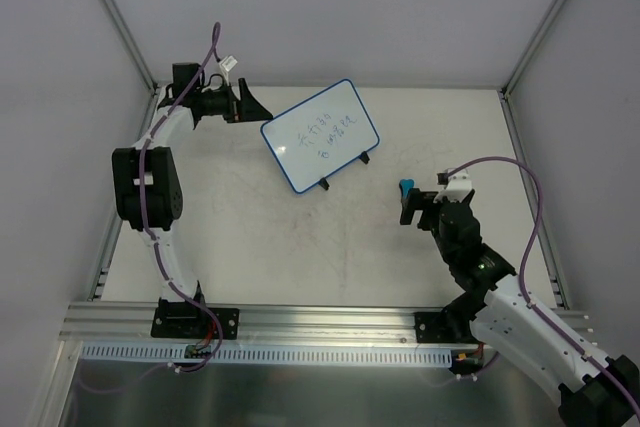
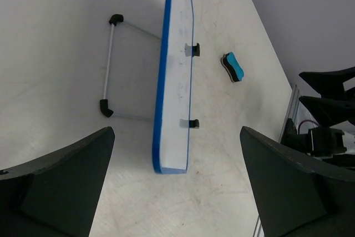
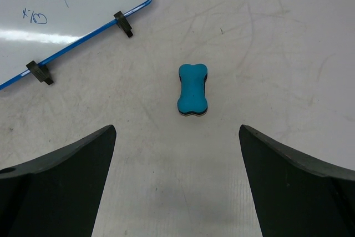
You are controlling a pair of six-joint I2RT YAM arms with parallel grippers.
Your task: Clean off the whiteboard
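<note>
The blue eraser is next for my right gripper, which should go to it and close on the eraser's narrow middle point(image 1: 406, 192) point(image 3: 193, 89), between its two wider ends.
The whiteboard point(image 1: 320, 134) stands tilted on two black clip feet at the back centre of the table, with blue handwritten marks on it. In the left wrist view it is edge-on point(image 2: 175, 81); its lower right corner shows in the right wrist view point(image 3: 66, 9). The small blue bone-shaped eraser point(image 3: 192, 89) lies flat on the table, right of the board point(image 1: 405, 187) point(image 2: 233, 66). My left gripper point(image 1: 252, 105) point(image 2: 177, 137) is open and empty just off the board's left end. My right gripper point(image 1: 418, 203) point(image 3: 177, 129) is open and empty, with the eraser a little ahead of its jaws.
A wire stand leg point(image 2: 108, 65) props the board from behind. Grey enclosure walls point(image 1: 60, 67) close in the table on the left, back and right. A metal rail point(image 1: 330, 322) runs along the near edge. My right arm shows in the left wrist view point(image 2: 327, 109).
</note>
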